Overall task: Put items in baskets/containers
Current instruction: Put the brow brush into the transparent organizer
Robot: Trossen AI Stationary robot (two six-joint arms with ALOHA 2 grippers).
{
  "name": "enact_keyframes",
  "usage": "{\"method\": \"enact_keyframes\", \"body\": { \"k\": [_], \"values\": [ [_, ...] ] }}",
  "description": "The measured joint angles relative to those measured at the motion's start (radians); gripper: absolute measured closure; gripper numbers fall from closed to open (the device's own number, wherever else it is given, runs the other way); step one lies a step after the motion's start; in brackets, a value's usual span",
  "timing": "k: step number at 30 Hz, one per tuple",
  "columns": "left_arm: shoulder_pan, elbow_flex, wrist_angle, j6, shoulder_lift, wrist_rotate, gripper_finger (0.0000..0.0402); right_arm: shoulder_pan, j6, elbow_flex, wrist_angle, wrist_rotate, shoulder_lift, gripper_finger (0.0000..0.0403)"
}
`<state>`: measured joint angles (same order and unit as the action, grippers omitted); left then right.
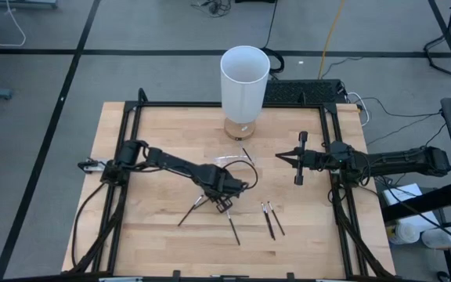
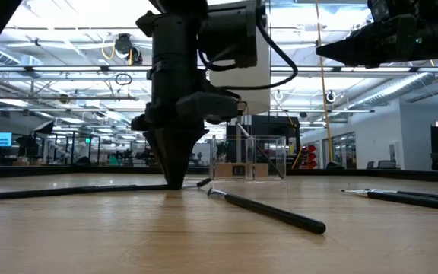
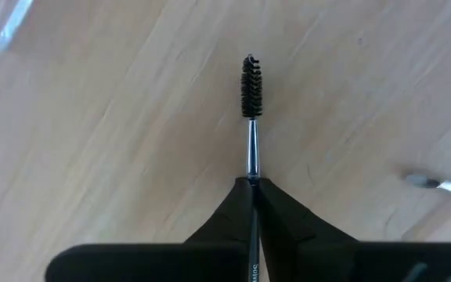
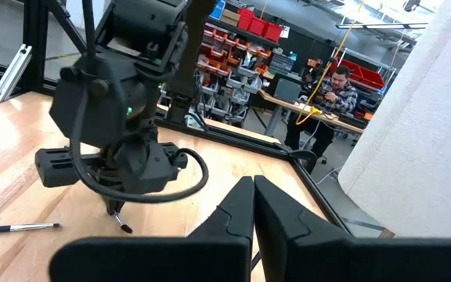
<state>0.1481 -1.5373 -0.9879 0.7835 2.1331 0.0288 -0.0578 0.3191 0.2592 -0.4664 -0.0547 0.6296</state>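
Note:
The stick is pinched by my left gripper up where the silver ferrule meets its handle, so I will open, back away and take the stick farther down the dark handle [image 3: 254, 262].
My left gripper [image 1: 219, 196] [image 2: 175, 181] stands at mid-table, fingers pointing down to the wood, shut on a thin dark stick with a bristled brush head [image 3: 251, 84]. Other sticks lie flat on the table: one to the near left [image 1: 190, 213], one near [image 1: 233, 227] [image 2: 268, 212], a pair to the right [image 1: 272, 219] [image 2: 401, 196], and one by the container [image 1: 247, 154]. The low clear container [image 1: 232, 161] [image 2: 253, 158] stands just beyond the left gripper. My right gripper [image 1: 279, 156] [image 4: 253, 184] hovers shut and empty toward the right. My left gripper pinches the stick between its two fingers, where the silver ferrule meets the dark handle [image 3: 250, 174]. The fingers come from above, pointing down, one on each side of the stick. The brush head sticks out past the fingertips, level over the wood; whether it is lifted clear, I cannot tell.
A tall white cylinder [image 1: 245, 78] [image 4: 421, 133] stands on a wooden base at the table's far middle. A black frame [image 1: 131, 141] borders the tabletop. A person sits in the room beyond [image 4: 337, 92]. Bare wood lies at the near left.

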Motion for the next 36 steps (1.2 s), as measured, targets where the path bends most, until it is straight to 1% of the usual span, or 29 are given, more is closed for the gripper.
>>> {"method": "enact_keyframes", "body": {
  "k": [3, 6, 18, 21, 25, 27, 32, 36],
  "values": [
    [-0.006, -0.019, -0.075, -0.009, 0.001, 0.020, 0.0397, 0.000, 0.004, 0.000, 0.000, 0.000, 0.000, 0.0403],
    [-0.006, -0.049, -0.121, -0.020, 0.006, 0.023, 0.0395, 0.000, 0.007, 0.000, 0.000, 0.000, 0.000, 0.0403],
    [-0.006, -0.059, -0.117, -0.025, 0.002, -0.003, 0.0398, 0.000, 0.007, 0.000, 0.000, 0.000, 0.000, 0.0403],
    [-0.002, -0.059, -0.108, -0.067, 0.001, -0.003, 0.0384, 0.000, 0.007, 0.000, 0.000, 0.000, 0.000, 0.0403],
    [0.018, -0.059, -0.108, -0.191, 0.001, -0.004, 0.0352, 0.000, 0.007, 0.000, 0.000, 0.000, 0.000, 0.0403],
    [0.027, -0.060, -0.107, -0.229, 0.001, -0.004, 0.0335, 0.000, 0.007, 0.000, 0.000, 0.000, 0.000, 0.0403],
    [0.031, -0.060, -0.038, -0.199, 0.001, -0.006, 0.0304, 0.000, 0.007, 0.000, 0.000, 0.000, 0.000, 0.0403],
    [0.031, -0.060, 0.015, -0.163, 0.000, -0.054, 0.0295, 0.000, 0.007, 0.000, 0.003, 0.000, 0.000, 0.0403]
  ]
}}
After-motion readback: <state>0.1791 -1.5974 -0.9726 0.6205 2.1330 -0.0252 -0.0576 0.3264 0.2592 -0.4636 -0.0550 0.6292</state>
